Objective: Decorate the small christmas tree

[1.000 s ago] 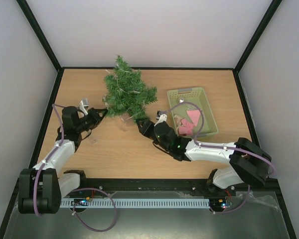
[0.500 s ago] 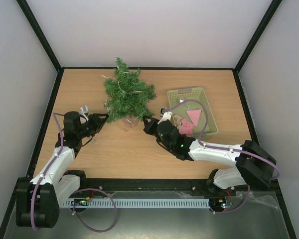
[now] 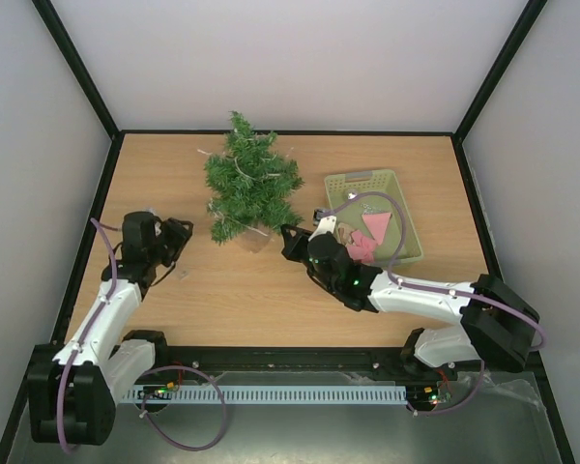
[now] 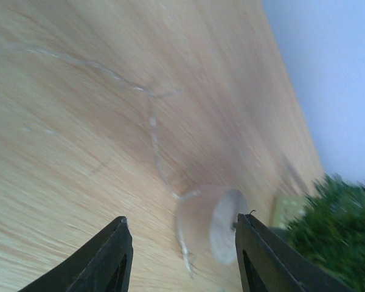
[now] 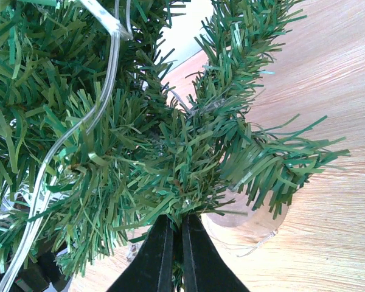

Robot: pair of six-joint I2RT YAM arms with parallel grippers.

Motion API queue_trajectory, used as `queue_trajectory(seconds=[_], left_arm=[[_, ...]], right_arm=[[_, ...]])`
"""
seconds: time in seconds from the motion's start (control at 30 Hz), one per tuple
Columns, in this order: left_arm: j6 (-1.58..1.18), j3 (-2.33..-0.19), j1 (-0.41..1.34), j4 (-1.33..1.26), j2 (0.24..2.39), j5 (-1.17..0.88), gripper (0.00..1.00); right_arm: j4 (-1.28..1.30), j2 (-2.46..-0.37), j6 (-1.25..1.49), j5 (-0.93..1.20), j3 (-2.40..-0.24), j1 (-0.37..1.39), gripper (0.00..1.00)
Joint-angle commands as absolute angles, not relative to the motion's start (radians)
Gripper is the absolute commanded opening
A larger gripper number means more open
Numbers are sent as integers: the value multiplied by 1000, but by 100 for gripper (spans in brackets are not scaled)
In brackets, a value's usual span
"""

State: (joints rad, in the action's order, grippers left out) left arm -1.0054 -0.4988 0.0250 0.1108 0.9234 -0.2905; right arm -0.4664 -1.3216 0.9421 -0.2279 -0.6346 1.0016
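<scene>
Next, I move my left gripper down to the thin clear wire's bend (image 3: 198, 228) (image 4: 152, 93), on the table beside the small christmas tree's base, and close it there.
The small christmas tree (image 3: 249, 184) stands at the back middle of the table on a round wooden base (image 3: 254, 240), with a clear light string (image 5: 103, 91) wound through its dark green branches. My right gripper (image 3: 288, 235) is at its lower right side, shut on the tip of a low branch (image 5: 188, 182). In the right wrist view the jaws (image 5: 176, 218) are pressed together with needles between them. My left gripper (image 3: 181, 232) stands open to the left of the tree, apart from it. In the left wrist view its fingers (image 4: 181, 220) frame the blurred base (image 4: 216, 228) farther off.
A pale green basket (image 3: 362, 178) with pink ornaments (image 3: 372, 237) sits right of the tree, close behind my right arm. A thin clear wire (image 4: 152, 121) trails over the wood in front of the left gripper. Black frame rails border the table.
The left gripper has opened, let go of the tree's lower left branch and drawn back to the left. The right gripper has shut on a low branch, and the tree has tipped more upright.
</scene>
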Motion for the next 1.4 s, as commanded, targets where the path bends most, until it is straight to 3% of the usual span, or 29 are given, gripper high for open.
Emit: queue_trajectory(seconds=[0.0,0.23,0.43,0.6,0.9,1.37], left_arm=[[-1043,-546,20,225,970,-86,49],[-1192,-608,-29,211,1114,-32,49],[-1297,-749,-40,376,1271,105,49],[-1406,-803,-44,399,1368,70,46],[-1542,-882,21,290,1510,-16,45],[-1620,-1056,69,386,1752,-164,39]], right_arm=[[-468,-1280,916,-272,-618,999,2],[-438,-1241,907,-272,-625,999,17],[-405,-1181,905,-266,-614,999,31],[-368,-1111,910,-271,-591,999,38],[-266,-955,887,-317,-583,999,40],[-179,-843,860,-424,-570,999,38]])
